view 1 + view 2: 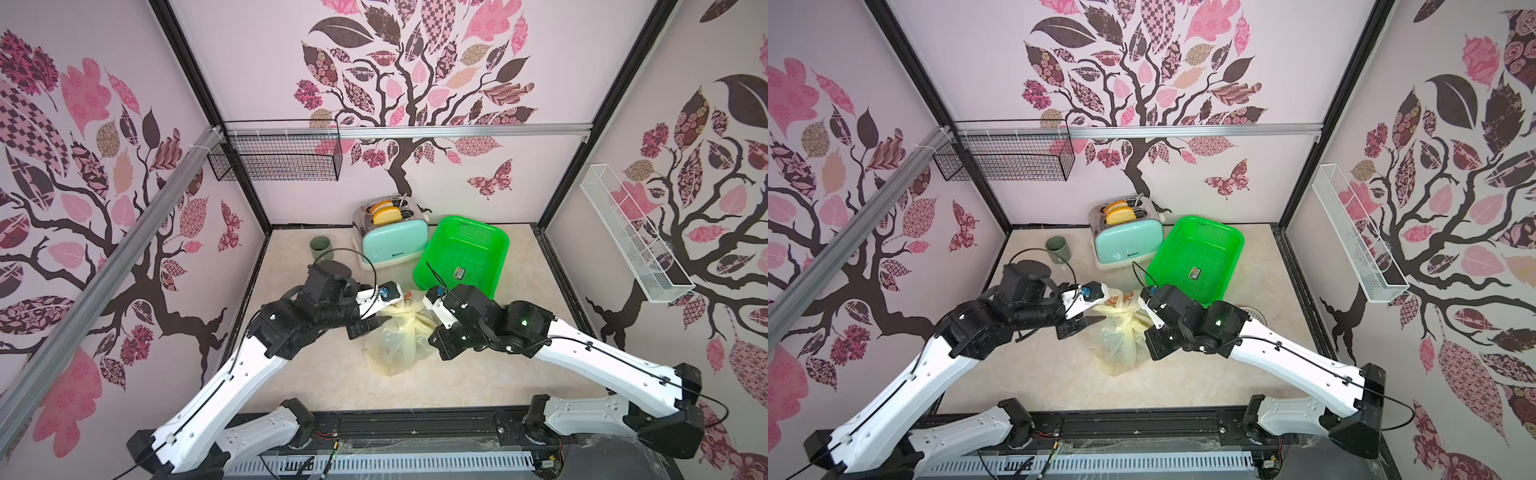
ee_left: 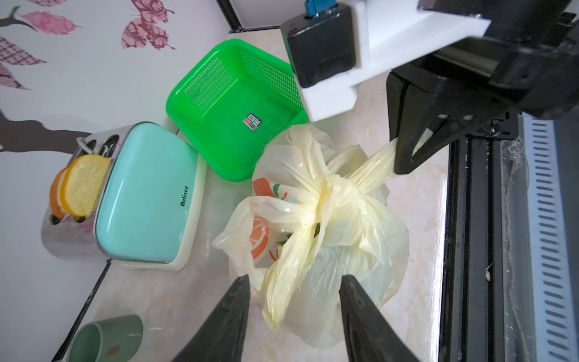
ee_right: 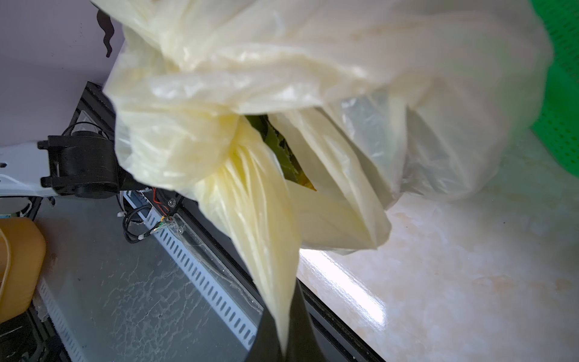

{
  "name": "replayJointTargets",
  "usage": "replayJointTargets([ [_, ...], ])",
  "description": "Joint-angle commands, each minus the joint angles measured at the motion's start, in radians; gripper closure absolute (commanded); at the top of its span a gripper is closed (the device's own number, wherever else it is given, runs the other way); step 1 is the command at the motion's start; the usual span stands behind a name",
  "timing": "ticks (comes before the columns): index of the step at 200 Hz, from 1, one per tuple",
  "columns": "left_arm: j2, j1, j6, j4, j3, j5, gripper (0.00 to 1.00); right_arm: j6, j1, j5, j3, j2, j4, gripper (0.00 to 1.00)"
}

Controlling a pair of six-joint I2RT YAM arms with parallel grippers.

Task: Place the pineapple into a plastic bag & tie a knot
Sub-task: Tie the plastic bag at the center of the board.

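One handle hangs slack from the loose knot; my left gripper should grip that handle closer to the knot (image 2: 295, 256) before both grippers pull the ends apart.
The plastic bag (image 1: 395, 347), thin pale yellow with orange fruit print, stands on the table between both arms. Its handles are bunched into a knot (image 2: 322, 203) on top. Dark green pineapple (image 3: 275, 147) leaves show through a gap under the knot; the fruit itself is hidden in the bag. My left gripper (image 2: 295, 279) is open, and one loose handle end hangs between its fingers, ungripped. My right gripper (image 3: 283, 341) is shut on the other handle end, which runs taut from the knot. The right gripper (image 2: 404, 156) also shows in the left wrist view.
A green plastic basket (image 1: 465, 257) leans just behind the bag. A mint toaster (image 1: 390, 241) with bread slices and a green mug (image 1: 321, 247) stand at the back. The black front rail (image 1: 415, 424) borders the table's near edge.
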Motion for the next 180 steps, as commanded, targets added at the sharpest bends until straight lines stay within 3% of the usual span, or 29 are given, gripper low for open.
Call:
replayJointTargets([
  [1,0.034,0.006,0.061,-0.023,0.026,0.037,0.49,-0.01,0.005,-0.012,0.025,-0.005,0.018,1.0],
  [43,0.115,0.009,0.082,-0.032,0.075,-0.001,0.51,-0.011,0.006,-0.017,0.021,-0.01,0.02,1.0],
  [122,0.163,0.029,0.043,-0.167,0.097,0.026,0.63,-0.01,0.006,-0.02,0.007,-0.022,0.033,1.0],
  [180,0.141,0.029,0.04,-0.166,0.113,0.026,0.77,-0.01,0.007,-0.017,0.0,-0.024,0.034,1.0],
])
